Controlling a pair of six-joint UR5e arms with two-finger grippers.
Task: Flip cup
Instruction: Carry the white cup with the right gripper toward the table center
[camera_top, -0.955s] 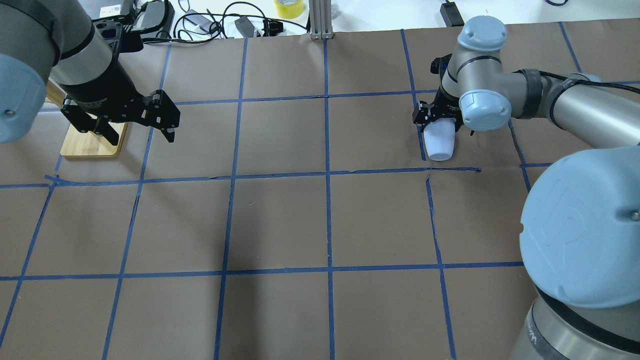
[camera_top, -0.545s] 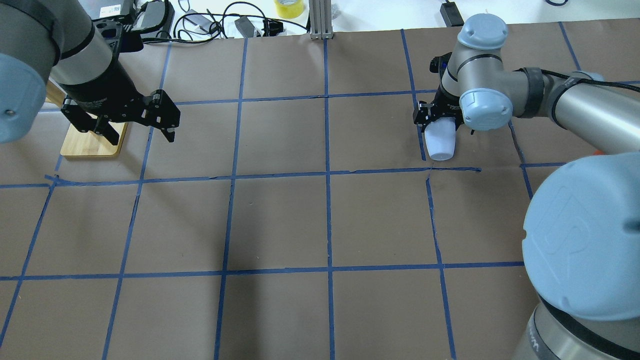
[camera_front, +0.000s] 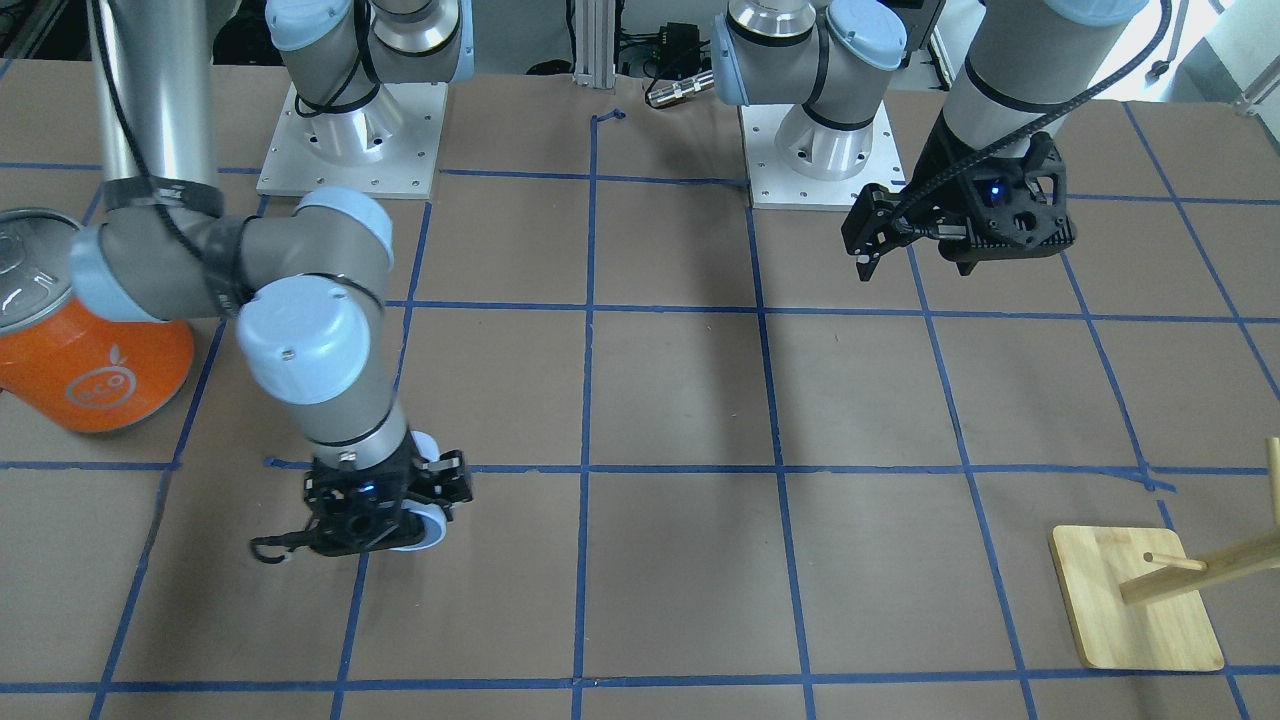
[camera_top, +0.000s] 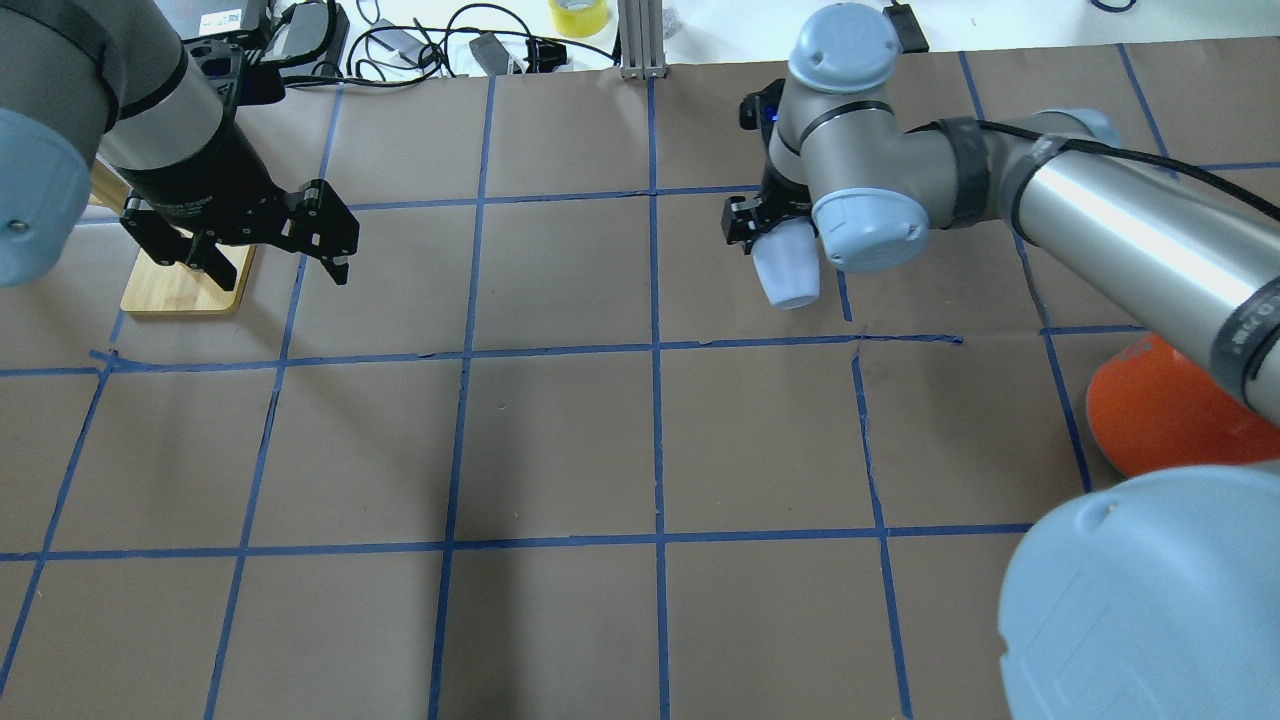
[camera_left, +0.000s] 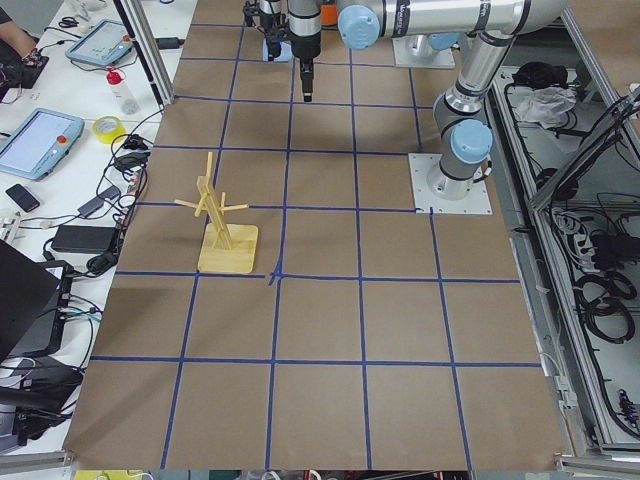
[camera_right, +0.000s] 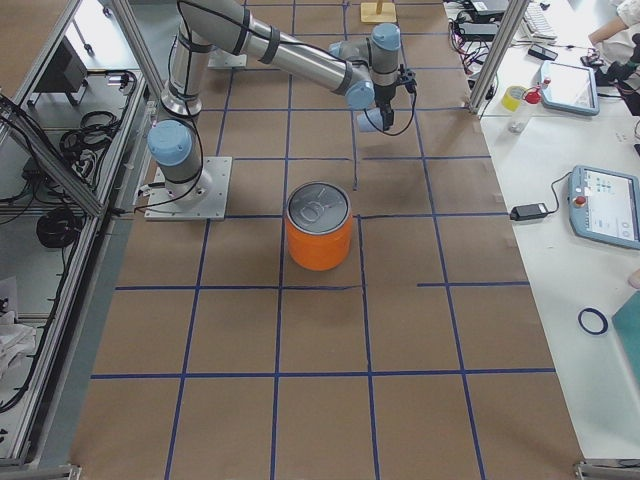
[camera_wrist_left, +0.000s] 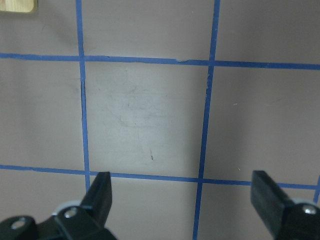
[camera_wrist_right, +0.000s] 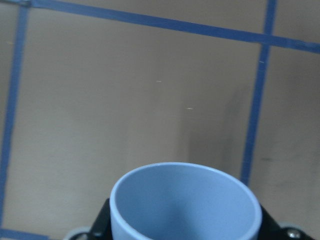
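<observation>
The cup, now hanging tilted above the brown table, will go on the blue tape (camera_front: 631, 464) beside the middle crossing, toward the wooden peg stand, from my right gripper.
The cup (camera_top: 787, 277) is a small pale blue tumbler held in my right gripper (camera_top: 778, 245), which is shut on it. It hangs tilted above the brown table, in a grid square just right of the middle line of the overhead view. In the front-facing view the cup (camera_front: 428, 525) shows beside my right gripper (camera_front: 378, 515). The right wrist view shows its rim and blue inside (camera_wrist_right: 185, 212) between the fingers. My left gripper (camera_top: 280, 272) is open and empty at the far left; it also shows in the left wrist view (camera_wrist_left: 185, 197) over bare table.
A big orange can (camera_top: 1150, 410) with a silver lid stands at the right, near my right arm's base; it also shows in the front-facing view (camera_front: 90, 370). A wooden peg stand (camera_top: 185, 290) sits under my left arm. Blue tape lines grid the table.
My right gripper has moved left with the cup in it, by about half a grid square. The orange can has come into view. The left arm has not moved.
</observation>
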